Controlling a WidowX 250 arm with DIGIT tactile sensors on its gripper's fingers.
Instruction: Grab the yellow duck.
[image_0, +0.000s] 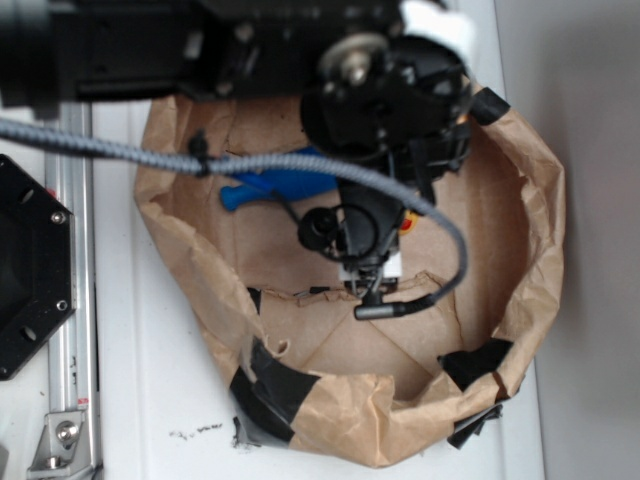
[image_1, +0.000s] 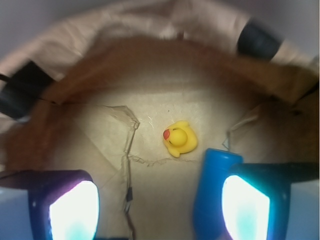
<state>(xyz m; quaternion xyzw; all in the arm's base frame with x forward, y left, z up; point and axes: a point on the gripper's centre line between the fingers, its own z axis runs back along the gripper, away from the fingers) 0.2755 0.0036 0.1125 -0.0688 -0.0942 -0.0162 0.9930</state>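
The robot's gripper will next move down to the yellow duck (image_0: 409, 221) (image_1: 178, 137) near the blue toy and close on the duck's body.
The yellow duck (image_1: 179, 138) is small with a red-orange beak. It lies on the brown paper floor of the bag, in the middle of the wrist view, ahead of my fingers and apart from them. My gripper (image_1: 160, 200) is open, with mostly bare paper between its two fingers. The left finger (image_1: 75, 207) and right finger (image_1: 247, 205) show glowing pale pads. A long blue toy (image_1: 212, 190) lies just inside the right finger. From outside, the arm and gripper (image_0: 365, 245) hang over the bag and hide nearly all of the duck.
The brown paper bag (image_0: 200, 290) has crumpled, rolled-down walls patched with black tape (image_0: 270, 385), ringing the floor. The blue toy (image_0: 270, 187) lies at the bag's back left. A grey cable (image_0: 120, 150) crosses over it. A metal rail (image_0: 75, 300) runs down the left.
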